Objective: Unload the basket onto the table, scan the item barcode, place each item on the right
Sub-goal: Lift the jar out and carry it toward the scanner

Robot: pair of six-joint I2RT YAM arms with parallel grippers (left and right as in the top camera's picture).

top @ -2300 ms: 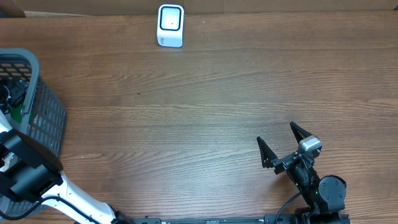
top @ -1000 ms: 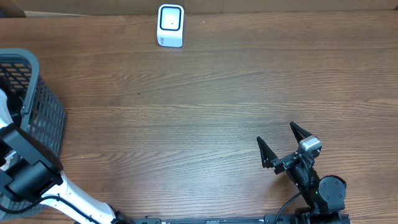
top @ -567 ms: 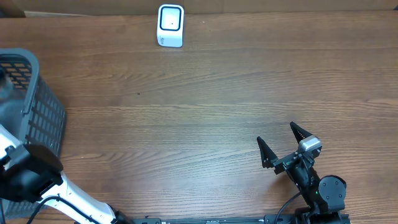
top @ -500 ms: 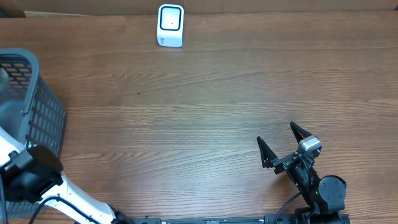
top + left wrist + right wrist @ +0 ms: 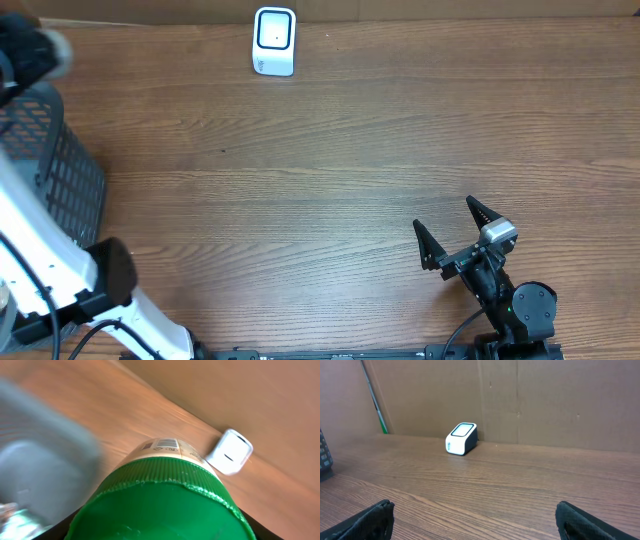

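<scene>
I need to release the item from my left gripper onto the bare wood (image 5: 354,176), in the space between the white scanner and my right gripper.
The item (image 5: 160,495), a container with a green ribbed lid and a cream label, fills the left wrist view, with a barcode (image 5: 165,443) on its far end. My left gripper (image 5: 160,532) is shut on it; only the dark fingers (image 5: 260,532) show at the bottom corners. Overhead, the left arm's end (image 5: 28,50) is a blur at the far left, above the basket. The white scanner (image 5: 274,40) stands at the table's back edge, and it shows beyond the item as the scanner (image 5: 230,451). My right gripper (image 5: 455,235) rests open near the front right, holding nothing.
A grey mesh basket (image 5: 75,185) stands at the table's left edge and appears as a grey blur, the basket (image 5: 45,460), in the left wrist view. Brown cardboard walls back the table. In the right wrist view the scanner (image 5: 461,438) sits far ahead across bare wood.
My left arm has risen out of the basket with the item and swung toward the back left. The right arm has not moved.
</scene>
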